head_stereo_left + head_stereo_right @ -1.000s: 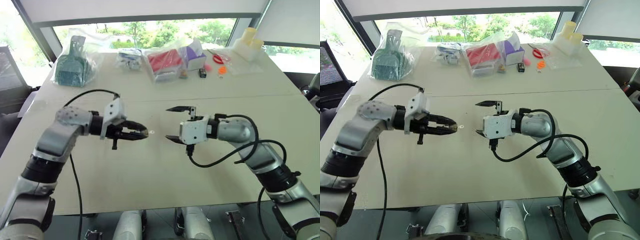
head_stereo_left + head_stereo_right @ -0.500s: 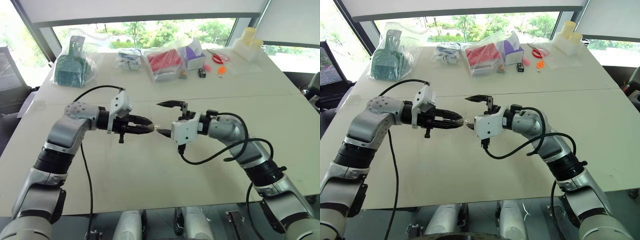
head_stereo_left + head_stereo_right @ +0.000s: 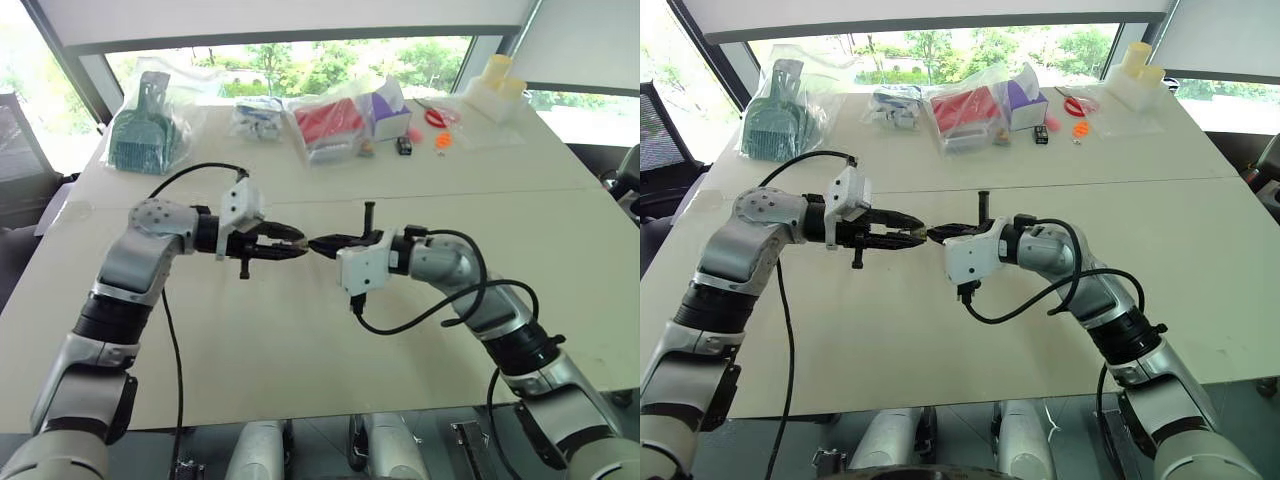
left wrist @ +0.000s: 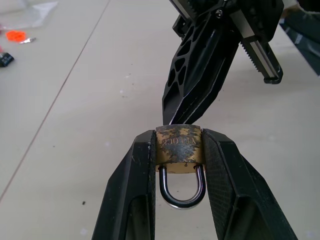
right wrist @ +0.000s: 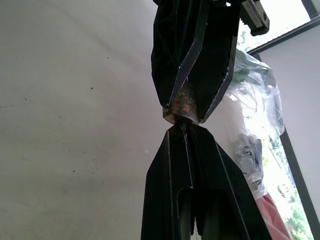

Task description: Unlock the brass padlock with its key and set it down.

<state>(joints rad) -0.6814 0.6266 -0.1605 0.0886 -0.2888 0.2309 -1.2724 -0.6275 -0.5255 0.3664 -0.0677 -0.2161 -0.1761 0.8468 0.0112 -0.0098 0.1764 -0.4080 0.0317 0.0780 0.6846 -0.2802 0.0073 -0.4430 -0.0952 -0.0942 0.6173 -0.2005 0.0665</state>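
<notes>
My right gripper will open and take the padlock's keyhole end [image 5: 174,116] because the shackle points back between my left gripper's fingers. That will free my left gripper for the shackle.
The brass padlock [image 4: 179,145] is clamped by its sides in my left gripper [image 4: 178,134], silvery shackle pointing back toward the wrist. It hangs above the middle of the table [image 3: 300,340]. My right gripper [image 3: 319,244] meets it head-on. Its fingers [image 4: 192,75] are shut together, with their tips against the lock's keyhole end. The key is pinched between those tips and almost wholly hidden; a thin sliver shows at the fingertips in the right wrist view. There the padlock [image 5: 181,107] sits just past my right gripper [image 5: 183,128].
Along the far edge lie a bagged green brush [image 3: 145,130], a bag of red items [image 3: 330,125], a purple box [image 3: 390,108], red scissors [image 3: 437,117] and pale containers [image 3: 497,85]. A seam [image 3: 520,193] crosses the tabletop.
My right gripper came left up to the padlock and its wide-open fingers shut on the key sticking out of the lock. The left gripper kept its hold on the padlock.
</notes>
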